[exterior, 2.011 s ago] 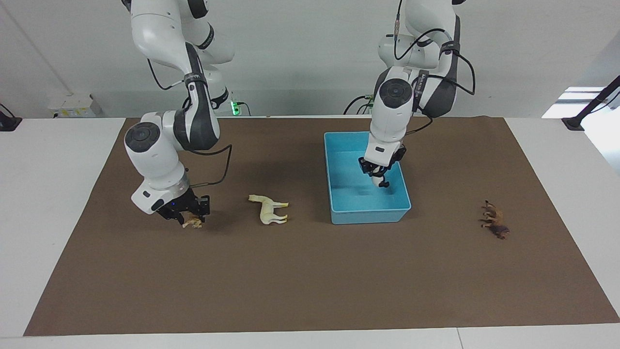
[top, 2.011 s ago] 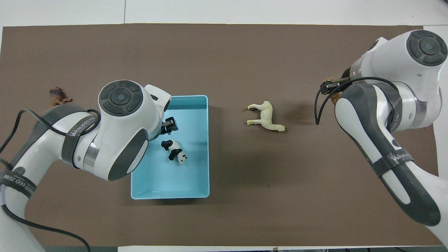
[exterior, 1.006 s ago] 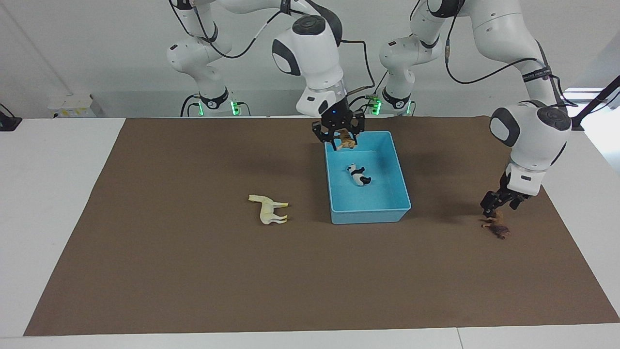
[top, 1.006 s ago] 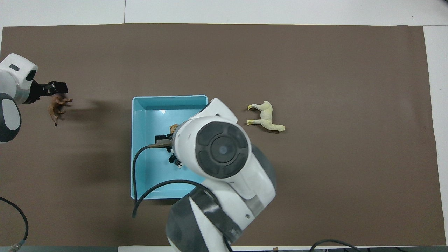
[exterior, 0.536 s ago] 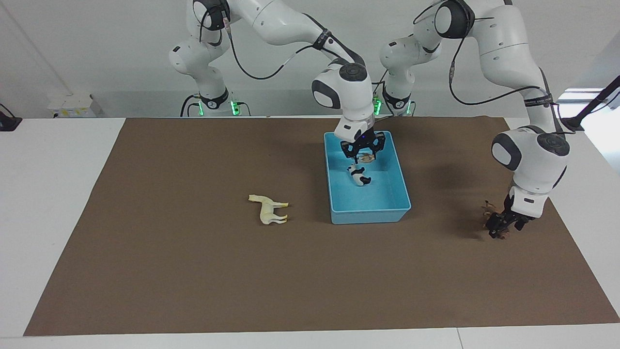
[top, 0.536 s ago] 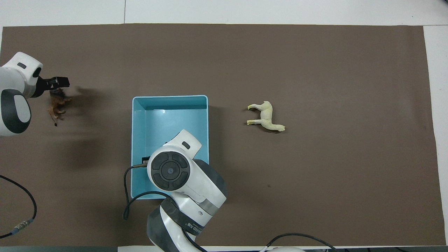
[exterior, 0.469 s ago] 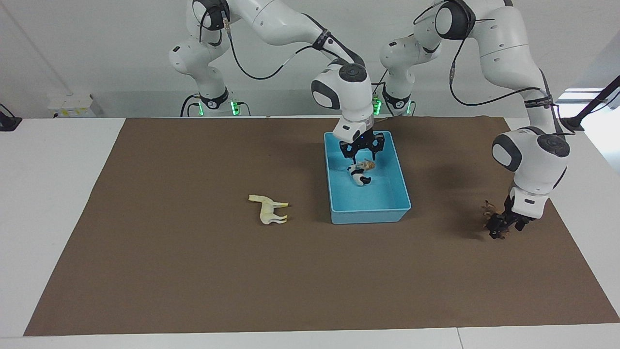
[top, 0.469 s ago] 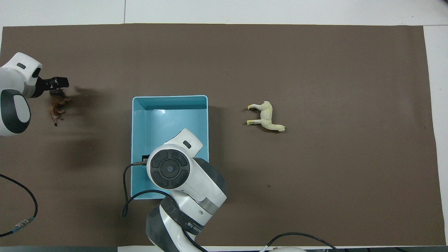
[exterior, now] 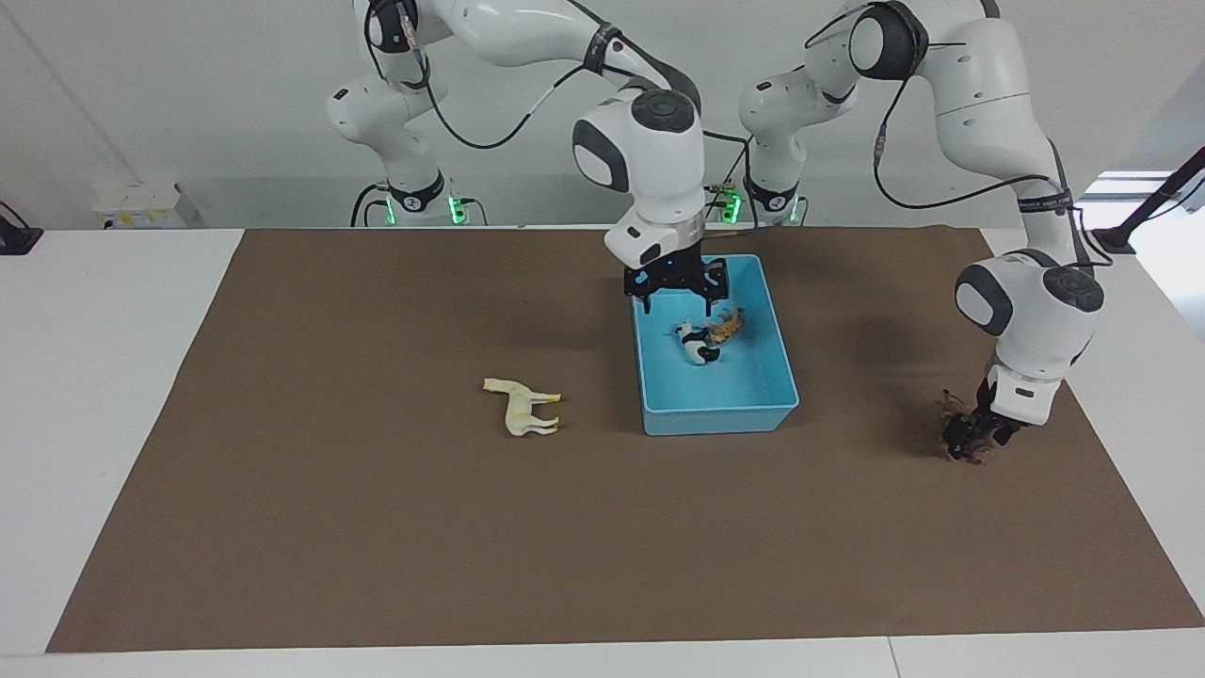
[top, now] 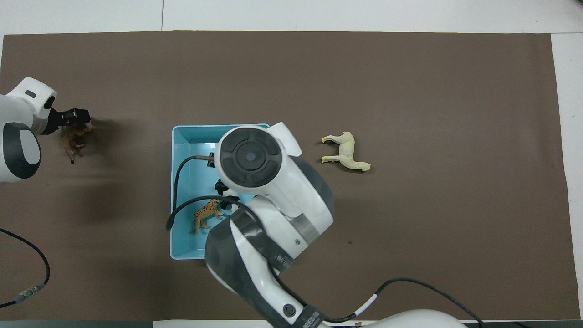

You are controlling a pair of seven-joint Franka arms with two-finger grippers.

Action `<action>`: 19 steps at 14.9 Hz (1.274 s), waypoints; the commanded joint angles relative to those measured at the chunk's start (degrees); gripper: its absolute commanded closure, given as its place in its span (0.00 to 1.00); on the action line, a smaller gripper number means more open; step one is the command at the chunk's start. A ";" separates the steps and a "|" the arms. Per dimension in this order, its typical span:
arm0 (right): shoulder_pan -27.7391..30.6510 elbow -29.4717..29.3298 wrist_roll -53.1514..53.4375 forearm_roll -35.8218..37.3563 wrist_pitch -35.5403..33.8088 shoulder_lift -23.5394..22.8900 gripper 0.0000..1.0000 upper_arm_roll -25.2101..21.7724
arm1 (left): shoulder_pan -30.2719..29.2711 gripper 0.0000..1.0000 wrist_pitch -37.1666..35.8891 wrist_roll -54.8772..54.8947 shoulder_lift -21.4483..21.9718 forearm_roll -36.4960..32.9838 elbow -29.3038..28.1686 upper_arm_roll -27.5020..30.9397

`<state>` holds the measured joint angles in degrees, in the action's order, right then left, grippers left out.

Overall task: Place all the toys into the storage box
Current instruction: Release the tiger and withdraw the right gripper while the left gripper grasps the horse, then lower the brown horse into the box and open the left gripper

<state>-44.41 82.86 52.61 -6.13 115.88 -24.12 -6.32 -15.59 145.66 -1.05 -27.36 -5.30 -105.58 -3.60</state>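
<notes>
Next, my right gripper moves next to the cream-white horse beside the storage box and then closes on the middle of the horse's body (top: 347, 148).
The light blue storage box (exterior: 781, 372) (top: 175, 182) holds the black-and-white panda (exterior: 697, 345) (top: 222, 186) and the orange striped tiger (exterior: 726, 325) (top: 205, 214), lying side by side. Just above them my right gripper (exterior: 678, 299) hangs open and empty; from overhead its wrist hides part of the box. The cream-white horse (exterior: 522, 407) (top: 345, 152) lies on the mat beside the box, toward the right arm's end of the table. The brown lion (exterior: 975, 455) (top: 72, 141) lies toward the left arm's end. My left gripper (exterior: 970, 439) (top: 78, 119) is down at the lion.
A brown mat (exterior: 377, 527) covers most of the white table. The right arm's cable (top: 180, 200) loops over the box. The storage box stands close to the edge of the mat nearest the robots, between the two bases.
My right gripper opened over the box, the tiger dropped in beside the panda, and the gripper rose a little. My left gripper came down onto the lion.
</notes>
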 commanded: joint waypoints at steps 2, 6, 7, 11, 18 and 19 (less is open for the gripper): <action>5.80 3.34 -5.11 4.11 -0.39 0.47 0.00 0.17 | -1.20 0.55 0.06 0.97 0.90 -0.94 -1.47 -0.62; 10.38 12.65 -12.33 4.63 2.85 3.28 0.00 -0.01 | -0.06 1.00 -4.93 0.18 0.82 -0.68 0.89 -0.62; 12.05 15.20 -14.44 4.72 4.95 3.64 0.00 -0.01 | 1.34 1.00 -8.95 -1.39 0.82 -0.67 3.25 -0.62; 14.08 23.03 -17.36 5.25 14.18 3.82 0.00 -0.01 | 4.16 1.00 -23.11 -8.33 6.68 -0.24 6.09 -0.80; 15.23 26.73 -26.58 6.48 15.42 4.17 0.00 -0.01 | 22.77 1.00 -37.92 -43.28 17.86 7.05 1.10 -1.24; 15.31 27.17 -27.63 6.48 15.86 4.25 0.00 -0.01 | 25.76 1.00 -36.17 -47.42 18.65 8.28 -0.92 -1.24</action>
<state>-29.97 106.92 27.51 -0.65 129.83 -21.99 -6.83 4.82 106.66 -40.73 -10.32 0.96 -101.49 -5.90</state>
